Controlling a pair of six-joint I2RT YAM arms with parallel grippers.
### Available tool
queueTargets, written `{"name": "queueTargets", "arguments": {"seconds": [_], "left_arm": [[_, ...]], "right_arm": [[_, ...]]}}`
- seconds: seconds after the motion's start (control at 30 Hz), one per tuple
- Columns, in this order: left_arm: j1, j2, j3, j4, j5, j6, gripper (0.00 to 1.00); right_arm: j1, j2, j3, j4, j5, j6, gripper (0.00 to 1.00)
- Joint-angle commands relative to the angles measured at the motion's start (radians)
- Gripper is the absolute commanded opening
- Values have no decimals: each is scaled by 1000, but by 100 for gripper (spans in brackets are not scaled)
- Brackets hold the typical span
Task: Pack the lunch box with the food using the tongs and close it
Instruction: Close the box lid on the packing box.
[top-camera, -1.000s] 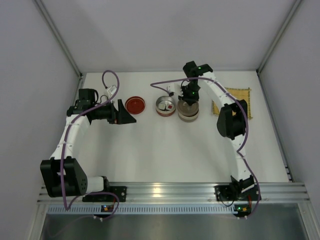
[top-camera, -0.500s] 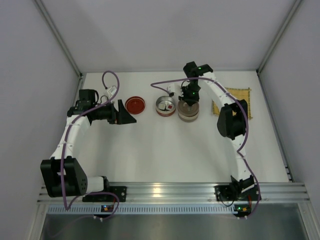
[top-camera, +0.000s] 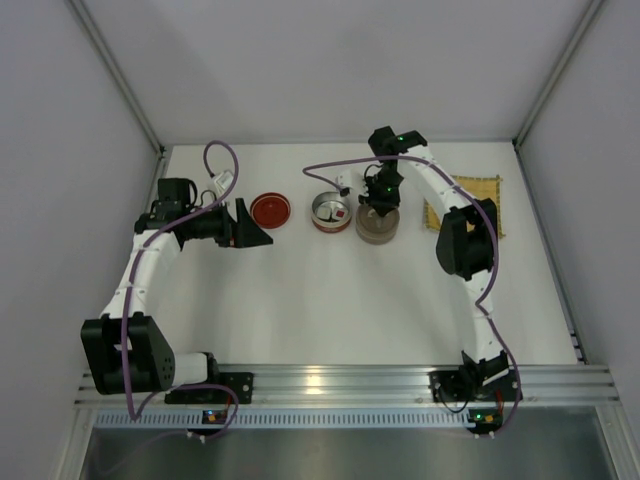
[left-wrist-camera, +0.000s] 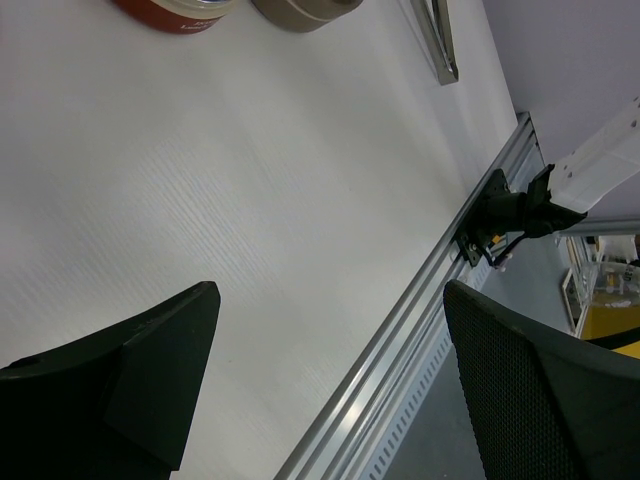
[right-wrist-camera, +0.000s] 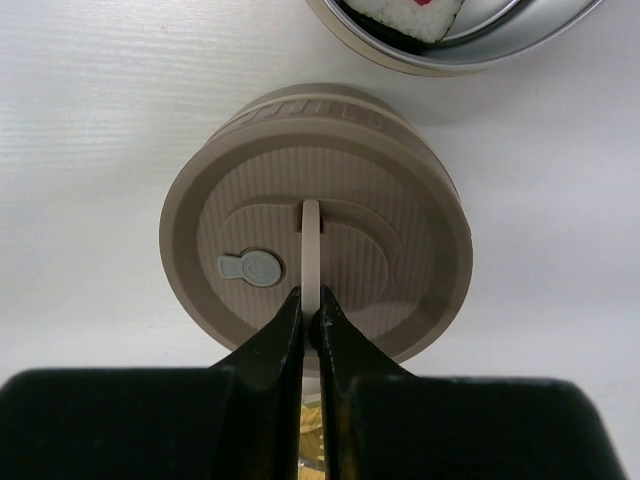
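Next, my right gripper sets the closed round beige lunch box, now hanging beside the open silver tin, down on the bare white table diagonally (top-camera: 384, 274) (right-wrist-camera: 80, 255) in front of the silver tin.
A closed round beige lunch box (right-wrist-camera: 380, 200) with a thin upright tab on its lid stands on the table just right of an open silver tin (top-camera: 331, 212). My right gripper (right-wrist-camera: 311, 305) is shut on that tab from above, and in the top view the right gripper (top-camera: 381, 200) covers the lid's (top-camera: 376, 228) back edge. Food (right-wrist-camera: 405, 15), a white-and-dark piece with red, lies in the tin (right-wrist-camera: 460, 45). My left gripper (top-camera: 255, 232) is open with nothing between its fingers (left-wrist-camera: 150, 370), high over the table left of a red lid (top-camera: 271, 210). The tongs show at the top of the left wrist view.
A yellow woven mat (top-camera: 470, 200) lies at the back right, partly under the right arm. The silver tin (left-wrist-camera: 170, 10) and the beige box's edge (left-wrist-camera: 300, 12) sit at the top of the left wrist view. The aluminium rail (top-camera: 340, 380) runs along the near edge.
My right gripper has drifted slightly toward the front with the closed beige lunch box; the pale rim seen round the lid earlier no longer shows. The left arm has not moved.
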Motion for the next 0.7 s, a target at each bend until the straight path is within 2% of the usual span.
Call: {"name": "queueTargets", "arguments": {"seconds": [0.0,0.67], "left_arm": [[2,-28,-9,42,18,4,98],[2,-22,-9,45,24,5,98]], "right_arm": [[-13,-73,-3,-37,-50,-7,0],[-26,24,64,-67,-69,4,0]]}}
